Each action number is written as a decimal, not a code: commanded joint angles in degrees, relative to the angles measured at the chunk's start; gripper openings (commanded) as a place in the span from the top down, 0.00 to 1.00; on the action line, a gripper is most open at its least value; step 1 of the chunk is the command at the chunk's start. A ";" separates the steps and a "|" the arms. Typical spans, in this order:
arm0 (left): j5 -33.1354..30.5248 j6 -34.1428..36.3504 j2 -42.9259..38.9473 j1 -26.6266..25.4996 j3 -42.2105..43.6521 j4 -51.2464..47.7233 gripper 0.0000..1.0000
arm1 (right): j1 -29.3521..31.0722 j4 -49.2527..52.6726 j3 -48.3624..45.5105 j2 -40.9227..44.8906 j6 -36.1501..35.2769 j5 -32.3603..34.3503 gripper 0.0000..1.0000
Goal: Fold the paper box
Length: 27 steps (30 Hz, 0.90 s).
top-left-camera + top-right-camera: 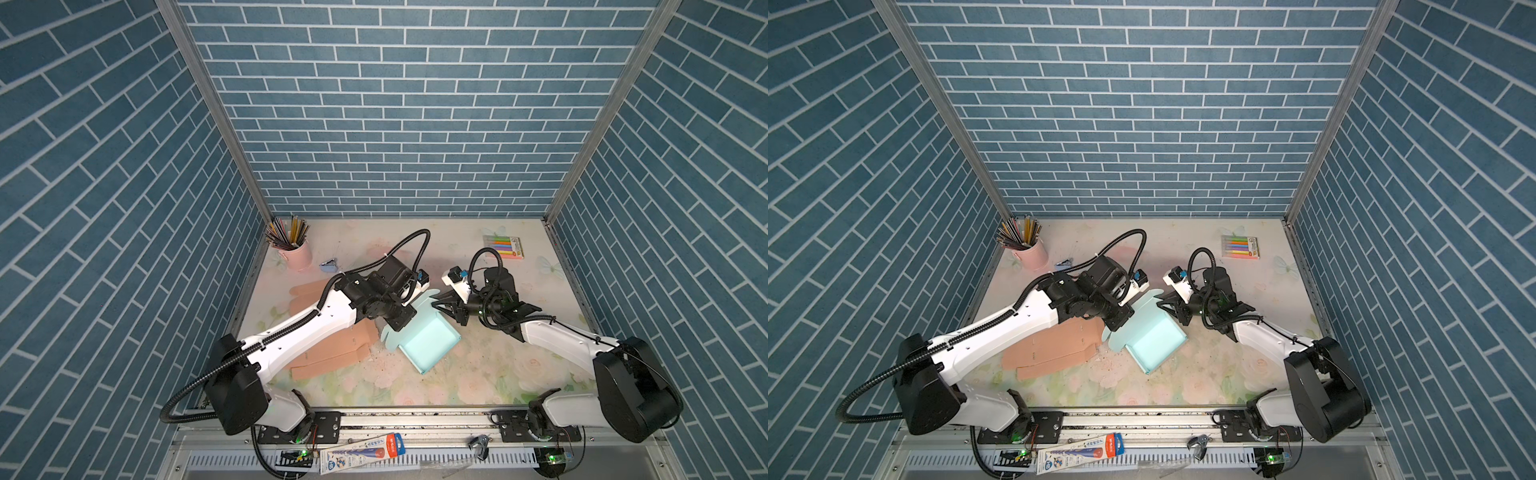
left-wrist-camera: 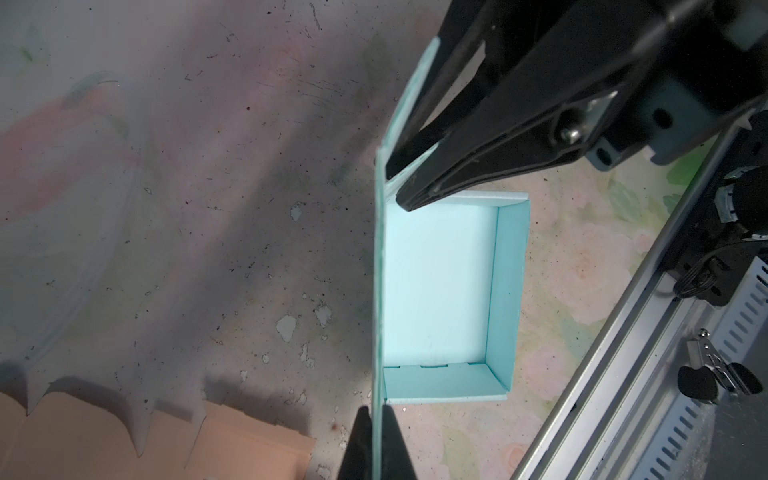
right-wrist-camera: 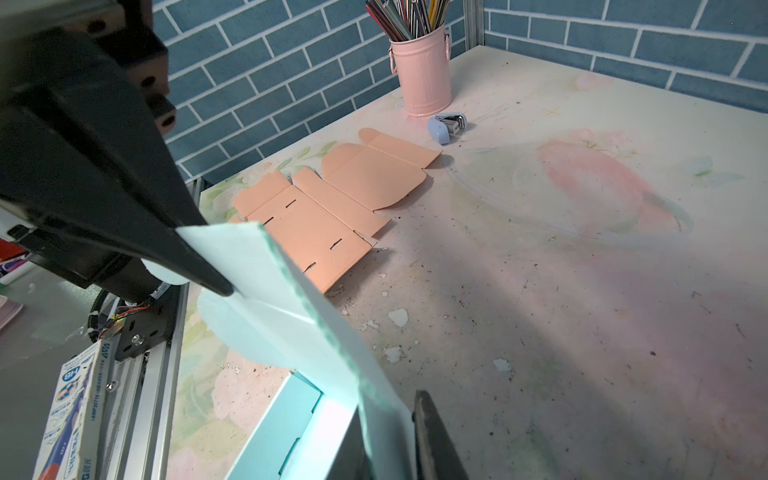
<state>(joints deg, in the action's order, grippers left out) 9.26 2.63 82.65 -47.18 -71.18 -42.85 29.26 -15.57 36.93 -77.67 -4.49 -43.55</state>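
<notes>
My left gripper will leave the flap's top edge, take the flap's loose end point(image 1: 389, 339) and square the teal box, because the box lies crooked to the metal bar.
The teal paper box point(image 1: 430, 345) point(image 1: 1154, 340) lies open-topped mid-table, its side walls up. Its tall lid flap point(image 2: 379, 266) point(image 3: 291, 316) stands upright along one long side. My left gripper point(image 2: 376, 409) is shut on one end of that flap's top edge; in both top views it sits at the box's left corner point(image 1: 395, 322) point(image 1: 1115, 323). My right gripper point(image 3: 388, 405) point(image 1: 434, 302) point(image 1: 1159, 302) pinches the flap's other end, a finger against each face. The left wrist view shows its tips point(image 2: 397, 189) meeting on the flap.
Flat peach box blanks point(image 1: 328, 357) point(image 3: 332, 208) lie left of the box, partly under my left arm. A pink pencil cup point(image 1: 297, 254), a small blue stapler point(image 1: 329, 266) and a marker pack point(image 1: 503, 246) stand at the back. A metal rail point(image 1: 415, 419) borders the front.
</notes>
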 commanded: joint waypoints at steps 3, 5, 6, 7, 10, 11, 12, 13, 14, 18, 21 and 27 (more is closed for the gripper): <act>-2.17 0.89 1.08 -0.12 -1.44 -0.04 1.00 | 0.27 1.42 1.66 0.23 -3.84 0.84 0.87; -2.57 0.46 1.10 -0.16 -1.15 0.56 1.00 | 0.28 1.59 1.58 0.23 -4.06 1.50 0.91; -2.73 0.36 1.10 -0.13 -0.99 0.68 1.00 | 0.28 1.60 1.49 0.28 -4.12 1.88 0.93; -2.94 0.16 0.97 -0.16 -0.78 0.94 1.00 | 0.28 1.48 1.40 0.26 -4.12 2.37 0.94; -4.25 -0.71 0.25 0.30 0.28 1.86 0.91 | 0.28 1.16 0.80 0.54 -4.25 3.34 0.97; -4.33 -1.10 -0.01 0.78 0.57 2.18 0.88 | 0.28 1.32 0.78 0.58 -4.23 3.71 0.97; -4.13 -1.57 -0.44 1.47 1.04 2.66 0.86 | 0.28 1.50 0.75 0.66 -4.21 4.10 0.97; -3.70 -2.16 -1.00 2.20 1.55 3.33 0.84 | 0.28 1.43 0.48 0.67 -4.21 4.56 0.97; -3.05 -2.59 -1.59 2.84 2.03 4.06 0.82 | 0.36 1.22 0.36 0.83 -4.10 4.73 0.97; -0.03 -4.92 -5.60 5.00 4.69 7.66 0.52 | 0.28 0.18 -0.77 2.01 -3.43 6.17 0.97; 0.17 -7.47 -9.48 5.65 7.87 10.60 0.34 | 0.26 -0.80 -1.71 3.25 -2.82 7.34 0.97; 0.53 -15.05 -17.39 7.37 18.55 18.84 0.19 | 0.27 -1.88 -3.56 4.94 -1.41 9.69 0.97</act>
<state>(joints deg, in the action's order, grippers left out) 9.04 -7.42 67.33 -40.93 -56.66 -29.04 29.52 -15.77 34.39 -74.32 -6.13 -35.31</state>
